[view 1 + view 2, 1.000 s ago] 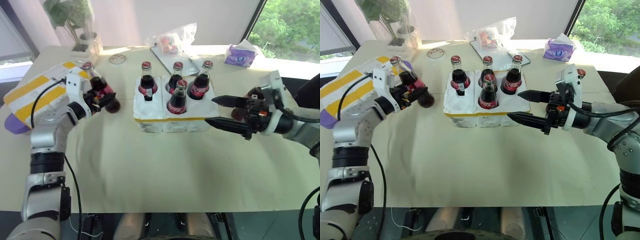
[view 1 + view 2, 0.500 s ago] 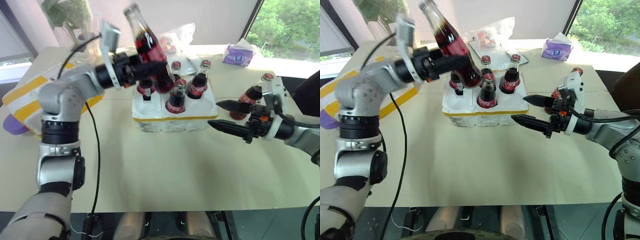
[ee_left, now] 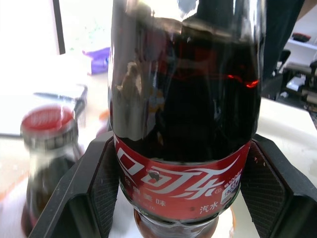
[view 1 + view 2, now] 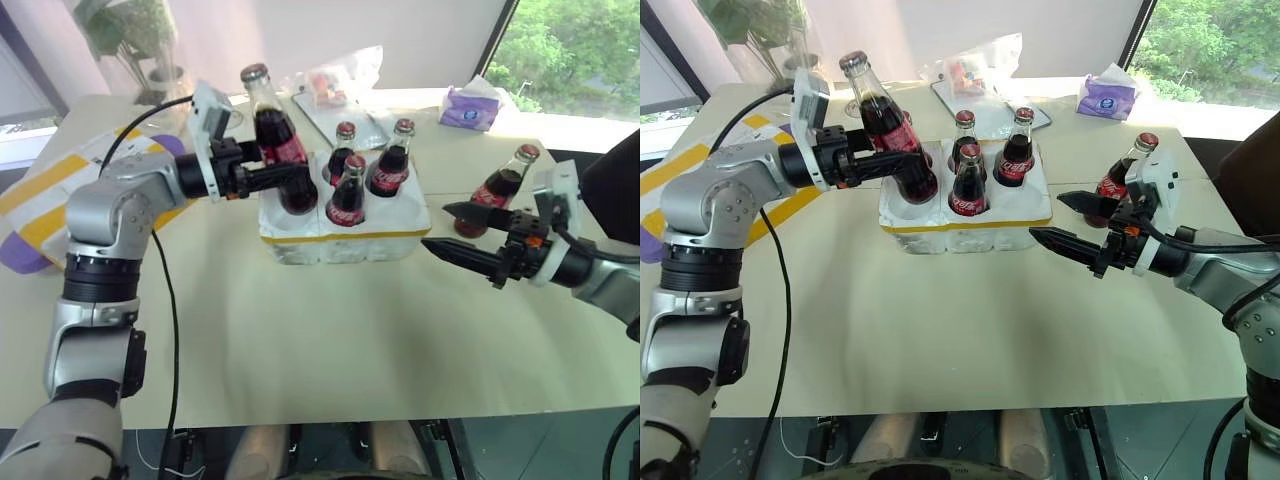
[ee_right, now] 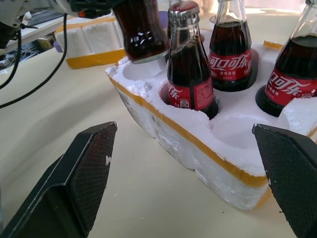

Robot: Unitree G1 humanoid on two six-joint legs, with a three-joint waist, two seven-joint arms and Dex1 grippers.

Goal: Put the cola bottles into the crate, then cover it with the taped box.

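The cola bottle in my left gripper should be released in the crate's near corner hole [image 4: 293, 219] on the side of the taped box.
My left gripper [image 4: 283, 180] is shut on a cola bottle [image 4: 268, 140] and holds it nearly upright, its base just above the empty near-left well of the crate [image 4: 340, 238]. The left wrist view shows that bottle's red label [image 3: 181, 183] between the fingers [image 3: 91, 188]. Four more cola bottles [image 4: 349, 192] stand in the crate's wells. Another bottle [image 4: 499, 186] stands on the table at the right, just behind my right gripper [image 4: 437, 228], which is open and holds nothing. The taped box [image 4: 45, 195] lies at the far left.
A plant vase [image 4: 160, 80], a plastic bag [image 4: 340, 75] and a purple tissue pack [image 4: 468, 108] sit along the table's far edge. A purple thing [image 4: 20, 250] pokes out under the taped box. Bare tabletop [image 4: 330, 330] lies in front of the crate.
My left arm has swung the bottle from beside the taped box, up and to the right, then down over the crate's near-left well. The right gripper has stayed open and almost still.
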